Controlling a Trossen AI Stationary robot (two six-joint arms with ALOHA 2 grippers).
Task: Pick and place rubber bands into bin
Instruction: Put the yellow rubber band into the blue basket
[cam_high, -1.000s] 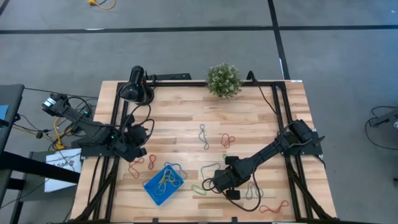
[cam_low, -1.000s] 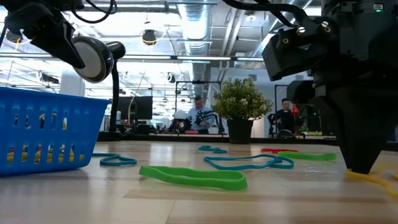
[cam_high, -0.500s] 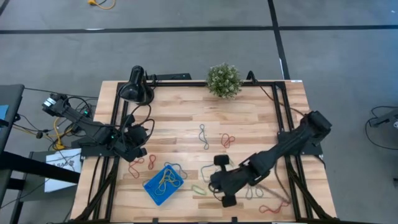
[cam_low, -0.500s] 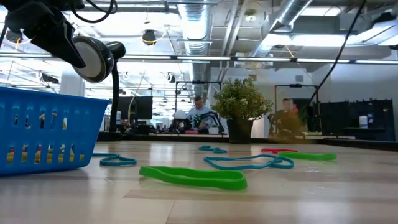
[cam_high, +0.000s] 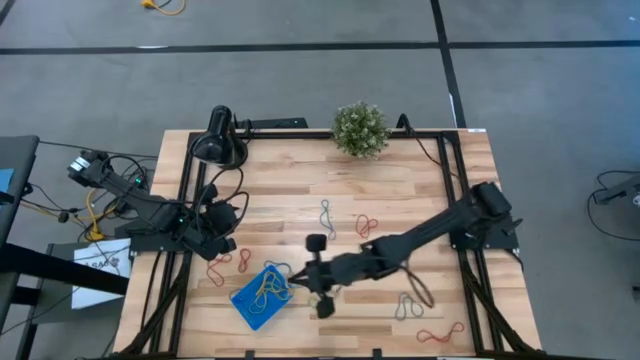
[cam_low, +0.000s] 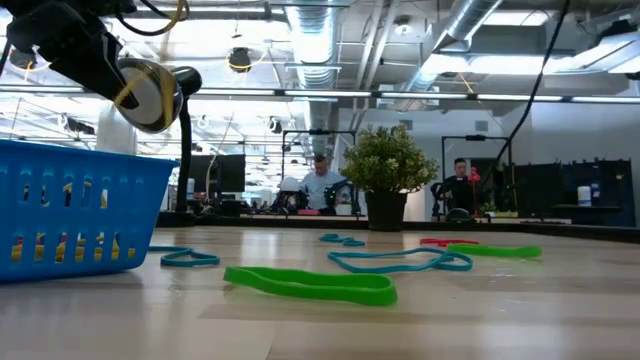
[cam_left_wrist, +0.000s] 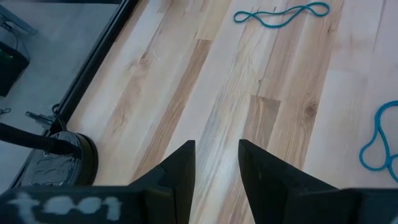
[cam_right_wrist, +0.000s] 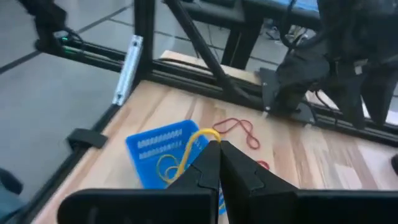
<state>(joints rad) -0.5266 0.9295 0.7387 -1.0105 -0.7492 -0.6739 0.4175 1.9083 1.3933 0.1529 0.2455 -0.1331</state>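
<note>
The robot's right gripper will release the yellow rubber band over the yellow loop inside the blue bin (cam_high: 273, 289) (cam_right_wrist: 185, 177).
The blue bin (cam_high: 262, 296) sits near the table's near edge, left of centre, with yellow and blue bands inside; it also shows as the blue bin (cam_right_wrist: 163, 154) and the blue bin (cam_low: 70, 212). My right gripper (cam_high: 308, 277) hovers just right of it, shut on a yellow rubber band (cam_right_wrist: 186, 152). Loose bands lie flat on the wood: a teal one (cam_high: 327, 220), red ones (cam_high: 367, 225) (cam_high: 217, 268) and a green one (cam_low: 310, 285). My left gripper (cam_left_wrist: 217, 163) waits open above the table's left part. My right gripper pinches the yellow rubber band between its two shut fingers, at the band's upper bend (cam_right_wrist: 210, 133) beside the fingertips. The band is lifted clear and hangs slack below the fingers as a loop (cam_right_wrist: 168, 167) over the bin.
A black lamp (cam_high: 218, 140) and a small potted plant (cam_high: 360, 128) stand at the far edge. Black frame rails run along both sides. More bands lie near the right near corner: a grey one (cam_high: 405, 305) and a red one (cam_high: 440, 335). People show in the room beyond.
My right gripper has risen off the table at the near right, taking the yellow band up with it, and swung toward the table's left until it hangs beside the bin. It has left the low view. The left arm has kept still.
</note>
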